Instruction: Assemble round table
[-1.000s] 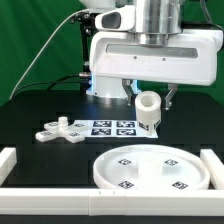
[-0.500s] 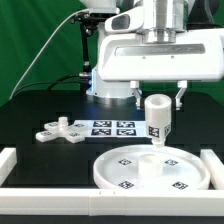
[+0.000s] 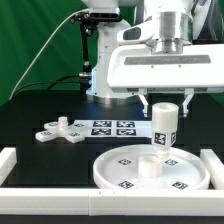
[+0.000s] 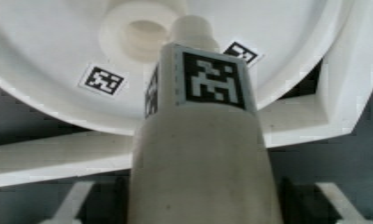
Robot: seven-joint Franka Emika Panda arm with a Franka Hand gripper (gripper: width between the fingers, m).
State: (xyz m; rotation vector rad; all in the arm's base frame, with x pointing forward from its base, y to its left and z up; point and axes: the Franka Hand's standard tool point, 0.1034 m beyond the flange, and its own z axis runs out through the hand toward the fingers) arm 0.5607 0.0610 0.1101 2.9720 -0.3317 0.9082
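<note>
The robot's gripper needs to release the leg, now held just above the disc, standing upright on the raised middle part of the round disc (image 3: 150, 157) (image 4: 142, 35).
My gripper (image 3: 166, 103) is shut on the short cylindrical leg (image 3: 164, 125) and holds it upright, just above the large round rimmed disc (image 3: 108, 170). The leg hangs a little to the exterior view's right of the disc's raised centre hub (image 3: 150, 166). The small cross-shaped base (image 3: 60, 130) lies on the black table at the exterior view's left. In the wrist view the tagged leg (image 4: 201, 130) runs out from between the fingers (image 4: 67, 200) of my gripper (image 4: 204, 205), toward the disc (image 4: 58, 70) and its hub (image 4: 138, 35).
The marker board (image 3: 113, 127) lies flat between the base and the leg. White border rails stand at the left (image 3: 8, 160), at the right (image 3: 213, 162) and along the front (image 3: 50, 205). The arm's white body (image 3: 165, 65) hangs above the table.
The gripper has carried the leg toward the exterior view's right and lower, from tilted above the marker board to upright over the disc.
</note>
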